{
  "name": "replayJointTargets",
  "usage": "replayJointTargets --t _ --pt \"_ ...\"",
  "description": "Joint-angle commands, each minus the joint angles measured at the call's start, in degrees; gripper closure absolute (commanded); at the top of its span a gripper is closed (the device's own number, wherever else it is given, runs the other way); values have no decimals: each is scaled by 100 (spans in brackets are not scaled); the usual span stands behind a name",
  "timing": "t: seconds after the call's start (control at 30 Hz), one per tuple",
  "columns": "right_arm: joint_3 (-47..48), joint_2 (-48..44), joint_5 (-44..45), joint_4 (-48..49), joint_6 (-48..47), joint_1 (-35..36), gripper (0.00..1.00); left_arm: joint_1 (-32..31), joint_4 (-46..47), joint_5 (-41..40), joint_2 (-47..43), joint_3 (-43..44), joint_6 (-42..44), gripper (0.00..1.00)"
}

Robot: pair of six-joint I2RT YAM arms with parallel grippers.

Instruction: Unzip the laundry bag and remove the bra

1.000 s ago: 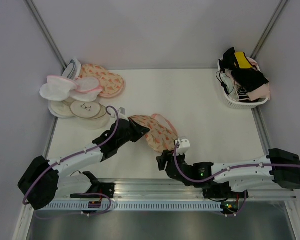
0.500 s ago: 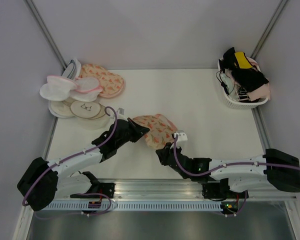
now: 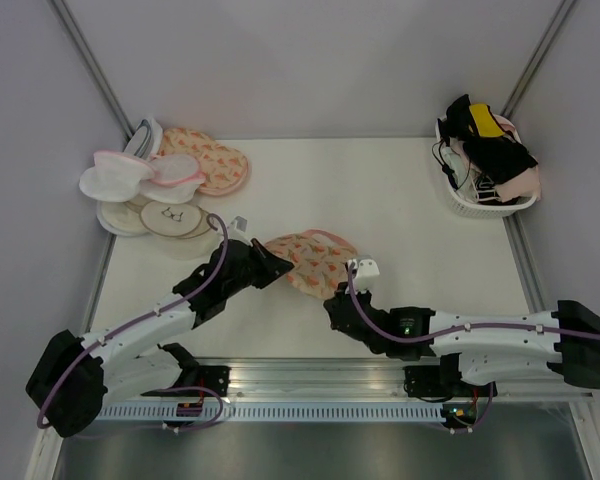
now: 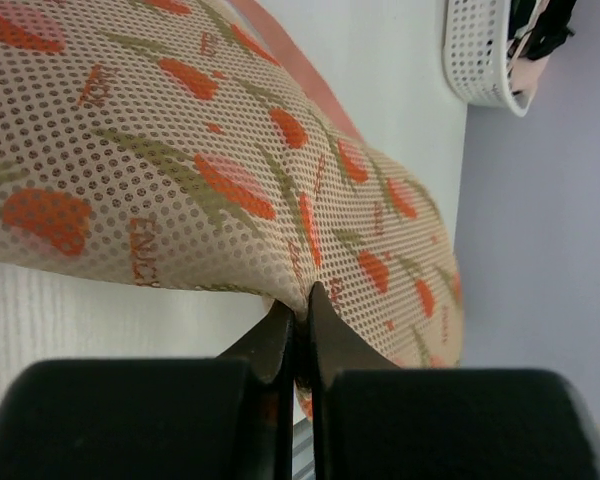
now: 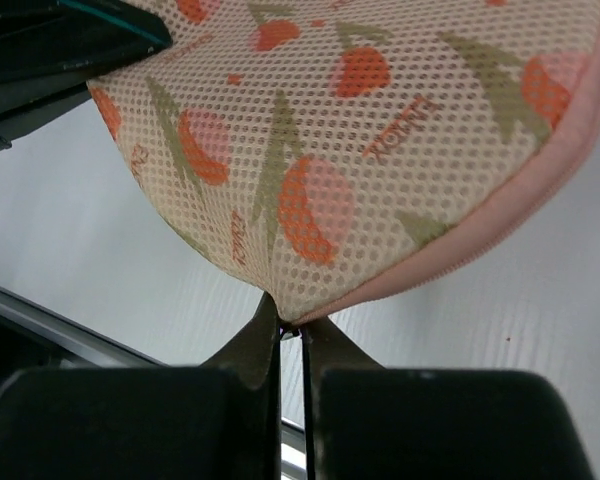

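The right gripper's fingers pinch the laundry bag's mesh along with its pink trim, so the robot should open them and take just the zipper pull [image 5: 291, 334].
The laundry bag [image 3: 310, 256] is peach mesh with an orange print and pink trim, and it hangs between my two grippers at the table's near middle. My left gripper [image 3: 277, 266] is shut on a fold of its left end. In the left wrist view the jaws [image 4: 302, 302] pinch the mesh of the bag [image 4: 220, 170]. My right gripper [image 3: 332, 299] is shut on the bag's near edge. The right wrist view has its tips [image 5: 288, 326] closed right where the pink trim meets the bag [image 5: 330, 140]. The bra is hidden.
A white basket [image 3: 477, 208] of dark, yellow and pink garments stands at the back right and also appears in the left wrist view [image 4: 485, 70]. White round pouches [image 3: 140, 185] and another printed bag [image 3: 218, 162] are piled at the back left. Grey walls enclose the table.
My right gripper went from open to shut on the bag's near edge. The bag has shifted and lifted a little between the two arms; my left gripper kept its hold.
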Motion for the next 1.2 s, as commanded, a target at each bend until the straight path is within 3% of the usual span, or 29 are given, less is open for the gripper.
replayJointTargets --t 0.0,0.13,0.27,0.47,0.63,0.8,0.97,1.17 --pt "489 -134 246 -2245 212 -4 100 331 -389 -29 -316 -3 1059 98" --pt "682 -379 238 -3108 213 -13 100 559 -880 173 -325 75 1938 98" --pt "630 -661 -25 -3109 -15 -13 100 612 -1101 348 -176 163 2432 98" --pt "375 -943 -877 -2354 -665 -13 100 648 -1031 656 0 260 2494 98" --pt "-212 -794 -1852 -817 -1071 -13 100 648 -707 1113 0 348 2073 98" --pt "-354 -40 -1969 18 -1080 -13 100 648 -539 1578 -17 471 1686 98" --pt "-275 340 -1802 239 -1054 -13 99 648 -539 1747 -96 498 1553 98" --pt "-205 323 -1530 91 -1001 -13 72 648 -530 1782 -158 401 1518 98"
